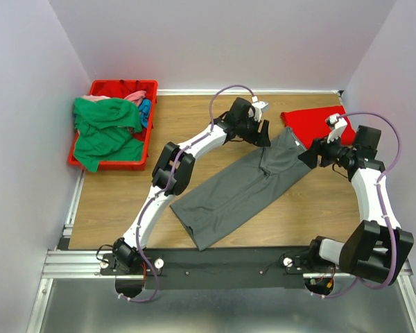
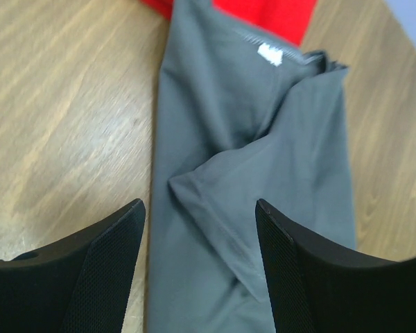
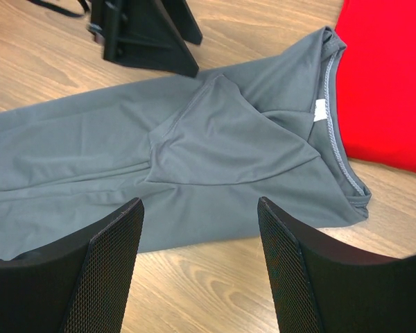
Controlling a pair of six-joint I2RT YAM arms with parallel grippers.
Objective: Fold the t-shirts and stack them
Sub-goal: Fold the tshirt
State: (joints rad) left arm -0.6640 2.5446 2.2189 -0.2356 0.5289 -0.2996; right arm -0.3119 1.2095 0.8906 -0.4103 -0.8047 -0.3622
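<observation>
The grey t-shirt lies at a slant with its collar against the red t-shirt. My left gripper will pinch the folded sleeve's corner (image 2: 185, 183) and pull the grey shirt clear.
A dark grey t-shirt (image 1: 239, 186) lies folded into a long strip, slanting across the middle of the table, collar end at the back right. Its collar rests against a folded bright red t-shirt (image 1: 312, 122) at the back right. My left gripper (image 1: 262, 134) hovers open over the grey shirt's (image 2: 249, 159) upper left edge, holding nothing. On the other side, my right gripper (image 1: 306, 156) stands open over the shirt's collar end. The red shirt (image 3: 388, 76) shows beside the collar. Green (image 1: 109, 130), pink (image 1: 133, 97) and blue (image 1: 145, 111) shirts lie heaped in the bin.
A red plastic bin (image 1: 150, 87) stands at the back left with cloth spilling over its rim. White walls close in the table on three sides. A metal rail (image 1: 76, 260) carrying the arm bases runs along the near edge.
</observation>
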